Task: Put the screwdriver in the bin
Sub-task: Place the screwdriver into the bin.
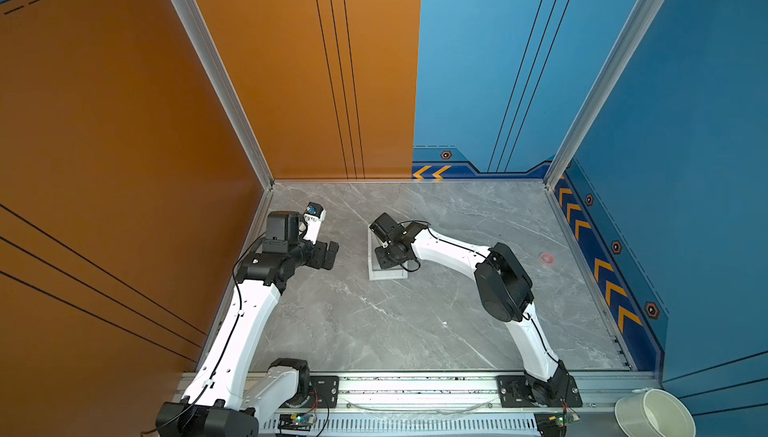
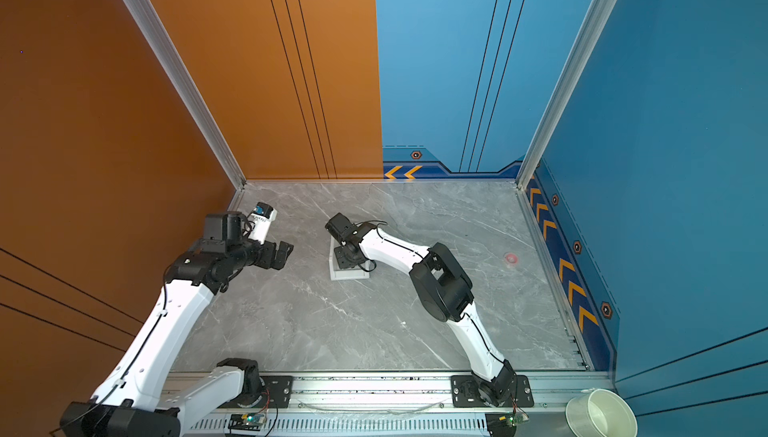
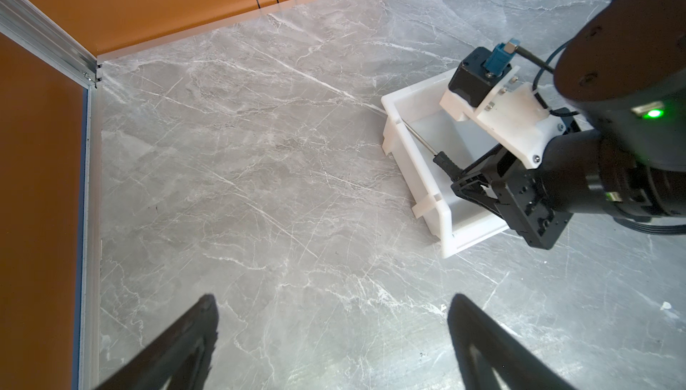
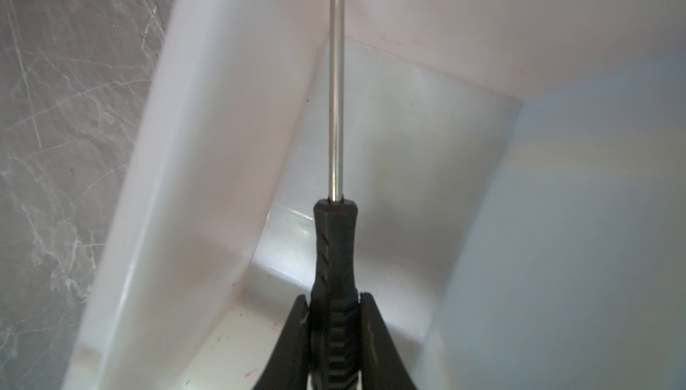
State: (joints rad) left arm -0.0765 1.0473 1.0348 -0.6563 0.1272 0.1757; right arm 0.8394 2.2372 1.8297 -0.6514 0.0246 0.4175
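Note:
The robot's right gripper needs to release the screwdriver on the bottom of the white bin [image 1: 388,252] [image 4: 346,204], lengthwise next to the long side of the bin.
My right gripper [image 4: 334,297] is shut on the black handle of the screwdriver [image 4: 334,251]. Its thin metal shaft points ahead into the white bin [image 4: 222,147]. In the left wrist view the right gripper [image 3: 464,180] reaches down into the bin [image 3: 408,154], and the screwdriver [image 3: 443,160] slants along the bin's long wall, its tip close to a corner. In both top views the right wrist covers most of the bin [image 1: 388,275] [image 2: 349,275] and hides the screwdriver. My left gripper [image 3: 332,299] [image 1: 330,254] [image 2: 282,254] is open over bare table, left of the bin.
A round white cup [image 1: 654,414] [image 2: 600,414] stands off the table at the front right. A small red object [image 1: 546,258] lies on the grey marble table near the right wall. Orange and blue walls enclose the left, back and right sides.

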